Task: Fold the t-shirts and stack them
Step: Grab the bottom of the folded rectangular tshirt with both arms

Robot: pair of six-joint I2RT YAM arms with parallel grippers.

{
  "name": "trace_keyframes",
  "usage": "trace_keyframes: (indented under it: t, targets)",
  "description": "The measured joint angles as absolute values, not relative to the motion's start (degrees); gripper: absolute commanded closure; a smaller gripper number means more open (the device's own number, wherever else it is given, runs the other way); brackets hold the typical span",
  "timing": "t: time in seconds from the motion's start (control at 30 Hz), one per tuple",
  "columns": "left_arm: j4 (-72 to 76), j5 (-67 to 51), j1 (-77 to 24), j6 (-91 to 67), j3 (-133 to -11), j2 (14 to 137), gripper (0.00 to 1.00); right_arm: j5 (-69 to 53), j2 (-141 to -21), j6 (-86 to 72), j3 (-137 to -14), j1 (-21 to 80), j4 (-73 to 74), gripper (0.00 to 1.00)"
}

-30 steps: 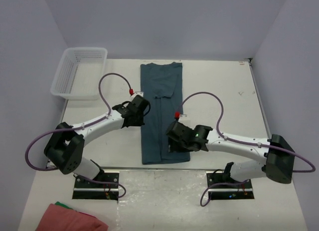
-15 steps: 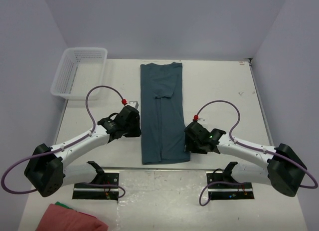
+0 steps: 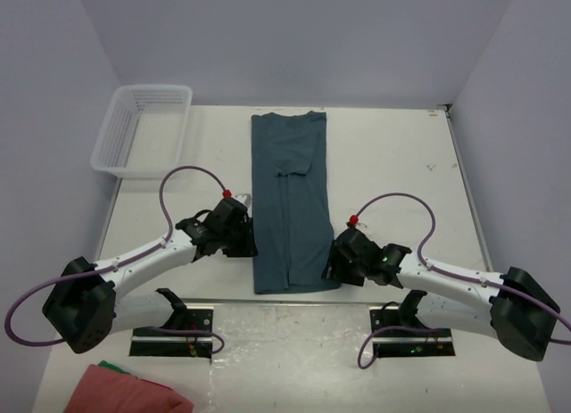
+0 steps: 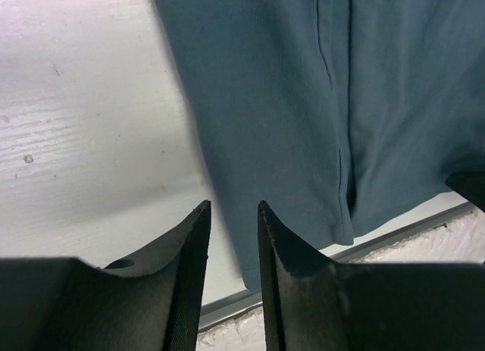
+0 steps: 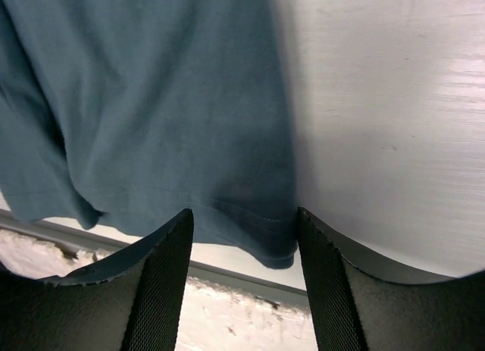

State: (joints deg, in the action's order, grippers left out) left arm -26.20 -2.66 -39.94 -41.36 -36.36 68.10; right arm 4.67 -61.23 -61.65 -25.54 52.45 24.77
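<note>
Next, my left gripper moves to the teal t-shirt's hem corner (image 3: 257,291) (image 4: 248,287) on the white basket's side and closes there, opposite my right gripper's corner.
The teal t-shirt (image 3: 287,199) lies folded into a long narrow strip down the middle of the table, collar end far, hem near. My left gripper (image 3: 248,243) hovers at the strip's left edge close to the hem. In the left wrist view the left gripper (image 4: 233,208) is open by a narrow gap, with the t-shirt (image 4: 303,101) edge just beyond the tips and nothing clamped. My right gripper (image 3: 330,270) is at the hem's right corner. There the right gripper (image 5: 243,214) is partly open, the corner of the t-shirt (image 5: 151,101) lying between its fingertips.
A white plastic basket (image 3: 143,128) stands at the far left. A pink-red cloth (image 3: 125,391) lies off the table's near left. The table's front edge strip (image 5: 227,279) runs just below the hem. Both arm bases (image 3: 174,337) sit at the near edge.
Both arms drew back toward the near edge. The left gripper slid down the shirt's left side and its jaws parted. The right gripper moved off the cloth to the hem's right corner.
</note>
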Motion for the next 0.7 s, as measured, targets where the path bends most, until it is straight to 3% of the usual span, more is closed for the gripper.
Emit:
trace_keyframes:
  t: [0.23,0.33,0.37,0.43,0.7]
  targets:
    - [-26.02,-3.68,-41.17,-41.41,-35.73,68.66,0.68,3.36,-64.16,-64.93,-25.19,53.87,19.20,0.52]
    - [-25.93,-4.10,-41.85,-41.41,-35.73,68.66,0.68,3.38,-64.84,-66.04,-24.82,54.74,18.22,0.69]
    - [-25.93,-4.12,-42.00,-41.41,-35.70,68.66,0.69,3.42,-64.97,-66.41,-24.73,55.02,18.17,0.87]
    - [-26.04,-4.05,-42.19,-41.43,-35.68,68.66,0.69,3.51,-65.52,-67.09,-24.53,55.53,18.22,0.99]
    - [-27.29,-2.81,-44.84,-42.76,-34.28,69.19,0.66,3.95,-66.06,-68.18,-24.71,56.60,18.17,1.00]
